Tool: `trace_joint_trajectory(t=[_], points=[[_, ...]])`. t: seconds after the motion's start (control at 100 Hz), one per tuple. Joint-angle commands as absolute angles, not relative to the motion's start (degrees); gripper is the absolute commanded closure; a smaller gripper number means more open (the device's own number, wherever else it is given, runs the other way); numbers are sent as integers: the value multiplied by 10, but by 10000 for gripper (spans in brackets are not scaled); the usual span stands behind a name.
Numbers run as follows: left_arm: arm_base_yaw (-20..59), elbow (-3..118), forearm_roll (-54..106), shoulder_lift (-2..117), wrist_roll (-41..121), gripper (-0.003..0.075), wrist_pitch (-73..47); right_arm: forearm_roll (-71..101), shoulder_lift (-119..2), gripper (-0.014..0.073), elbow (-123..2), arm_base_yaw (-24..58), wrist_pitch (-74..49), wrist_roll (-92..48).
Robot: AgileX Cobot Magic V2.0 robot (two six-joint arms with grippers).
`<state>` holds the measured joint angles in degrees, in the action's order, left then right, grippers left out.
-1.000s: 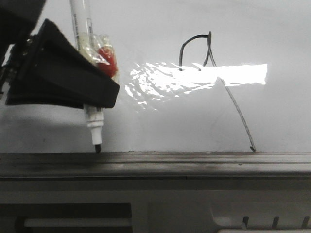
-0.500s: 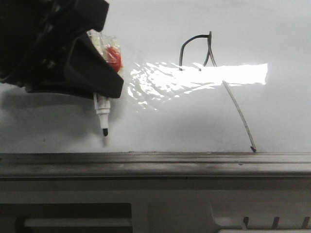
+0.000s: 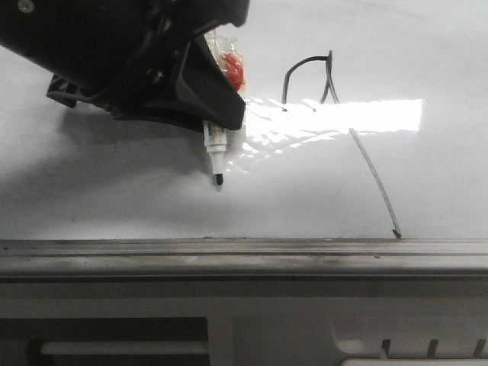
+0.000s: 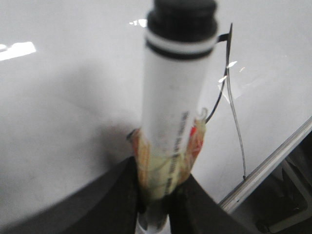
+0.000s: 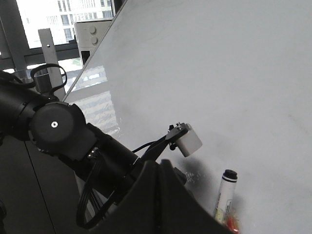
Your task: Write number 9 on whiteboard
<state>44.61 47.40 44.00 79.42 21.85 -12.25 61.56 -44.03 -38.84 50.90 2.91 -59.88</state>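
Note:
My left gripper will set the white marker down and let go of it on the bare whiteboard (image 3: 221,85), beside the loop of the 9.
The number 9 (image 3: 328,84) is a thin black line on the whiteboard (image 3: 427,175), with a small loop on top and a long tail fading down to the rail. My left gripper (image 3: 217,122) is shut on a white marker (image 3: 214,149) wrapped in tape, to the left of the 9. The marker's black tip (image 3: 219,181) points down, close over bare board. In the left wrist view the marker (image 4: 173,112) stands between the gripper (image 4: 158,192) fingers, with the 9 (image 4: 229,87) beyond. My right gripper (image 5: 157,162) is shut and empty, off to the side of the marker (image 5: 224,192).
A grey metal rail (image 3: 244,250) runs along the board's lower edge, with a grey slotted ledge (image 3: 427,349) below it. The left arm (image 5: 58,129) and its cables fill the space beside my right gripper. A bright glare band (image 3: 366,116) crosses the 9.
The left gripper has carried the marker up and to the right, away from the rail and nearer the 9. The drawn line looks the same.

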Motion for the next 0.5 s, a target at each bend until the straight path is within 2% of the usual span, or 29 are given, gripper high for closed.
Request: trace_joint_trajectory(t=[0.0, 0.34, 0.49], points=[[433, 484, 426, 796, 213, 741, -59, 617, -435, 663, -405, 506, 54, -605], [479, 485, 376, 631, 212, 741, -110, 617, -420, 663, -405, 506, 39, -605], [509, 499, 192, 588, 238, 741, -247, 590, -409, 663, -399, 506, 31, -605]])
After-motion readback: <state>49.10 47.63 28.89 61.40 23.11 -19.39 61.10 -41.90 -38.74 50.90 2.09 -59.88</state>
